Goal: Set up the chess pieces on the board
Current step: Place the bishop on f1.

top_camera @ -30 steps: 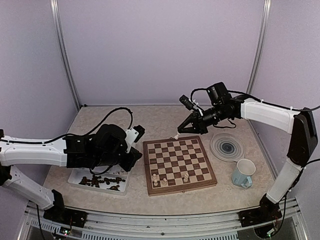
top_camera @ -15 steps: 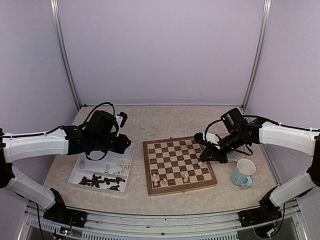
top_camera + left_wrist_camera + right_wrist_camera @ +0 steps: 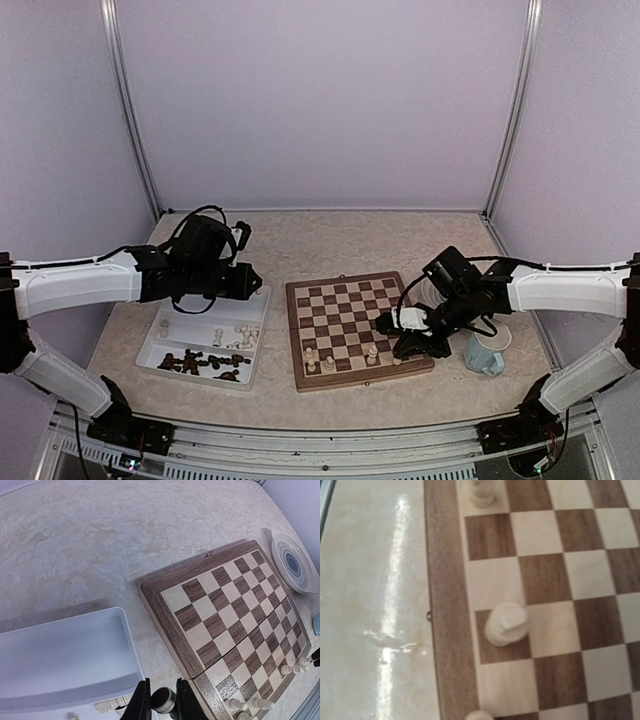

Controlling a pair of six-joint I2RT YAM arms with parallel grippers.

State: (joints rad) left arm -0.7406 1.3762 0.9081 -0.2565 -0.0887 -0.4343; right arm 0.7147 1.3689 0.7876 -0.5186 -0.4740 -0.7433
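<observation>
The robot's right gripper should release its cream piece, now low over the board, on the light near-edge square (image 3: 389, 358) (image 3: 508, 689) beside the closest standing cream piece.
The board (image 3: 352, 318) lies mid-table. Four cream chess pieces stand along its near edge. Dark chess pieces (image 3: 205, 362) and a few cream ones (image 3: 240, 335) lie in the white tray (image 3: 180, 322). My left gripper (image 3: 164, 702) hovers over the tray's far right corner (image 3: 250, 284), shut on a cream piece (image 3: 167, 700) whose dark felt base shows. My right gripper (image 3: 401, 348) is low over the board's near right squares. Its fingers are out of the right wrist view, where a cream tip (image 3: 479, 715) shows at the bottom edge.
A pale blue mug (image 3: 487, 350) stands right of the board, close to my right arm. A round ringed plate (image 3: 292, 562) sits off the board's far right corner. Purple walls close in the back and both sides.
My right arm swung from the board's far edge to its near right squares and dropped low, carrying a cream piece. My left gripper shifted to the tray's far right corner.
</observation>
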